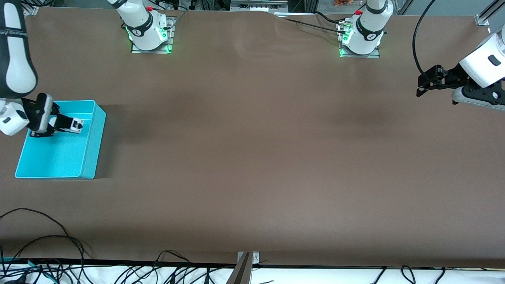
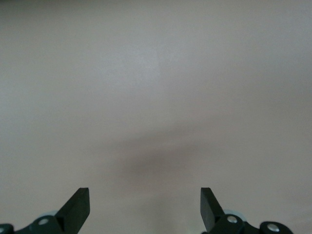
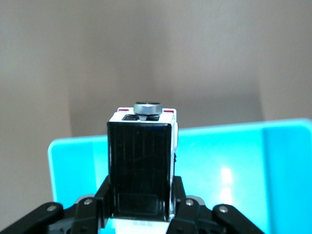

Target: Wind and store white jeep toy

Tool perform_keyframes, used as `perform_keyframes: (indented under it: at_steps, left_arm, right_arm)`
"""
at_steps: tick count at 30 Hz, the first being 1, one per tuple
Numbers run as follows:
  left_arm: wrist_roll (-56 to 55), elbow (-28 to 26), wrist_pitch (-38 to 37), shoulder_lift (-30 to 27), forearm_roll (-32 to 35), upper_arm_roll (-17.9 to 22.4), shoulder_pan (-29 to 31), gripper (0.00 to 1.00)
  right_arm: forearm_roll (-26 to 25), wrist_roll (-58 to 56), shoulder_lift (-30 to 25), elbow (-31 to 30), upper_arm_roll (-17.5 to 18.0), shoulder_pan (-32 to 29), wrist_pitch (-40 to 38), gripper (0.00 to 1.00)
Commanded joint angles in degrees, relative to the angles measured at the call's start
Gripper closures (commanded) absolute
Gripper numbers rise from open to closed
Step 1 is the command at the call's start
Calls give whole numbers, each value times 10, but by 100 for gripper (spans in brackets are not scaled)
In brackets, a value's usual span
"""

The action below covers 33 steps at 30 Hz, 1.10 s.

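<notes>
The white jeep toy will go down on the turquoise bin's bottom, toward its far inner corner [image 1: 73, 125], from my right gripper.
My right gripper [image 1: 73, 125] is shut on the white jeep toy [image 1: 76, 124] and holds it in the air over the turquoise bin [image 1: 88, 148] at the right arm's end of the table. In the right wrist view the jeep [image 3: 141, 163] shows its black roof and a grey spare wheel, clamped between the fingers [image 3: 100, 197], with the bin's floor [image 3: 234, 170] below it. My left gripper [image 1: 424, 85] is open and empty, held above bare table at the left arm's end; its fingertips [image 2: 78, 204] stand wide apart in the left wrist view.
The brown table [image 1: 256, 150] stretches between the two arms. Loose black cables [image 1: 47, 244] lie along the table's edge nearest the front camera. The arm bases [image 1: 148, 31] stand at the edge farthest from the camera.
</notes>
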Motion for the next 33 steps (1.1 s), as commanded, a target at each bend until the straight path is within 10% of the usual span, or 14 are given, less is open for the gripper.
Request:
perform_keyframes:
  at_steps: [1,33]
  left_arm:
    - [0,12,-12,-2,-5,1,0,0]
    - [0,12,-12,-2,-5,1,0,0]
  right_arm:
    - [16,-57,23,1,-7,-21,2,76]
    - [73,-160,139,2,-7,-77,78,66]
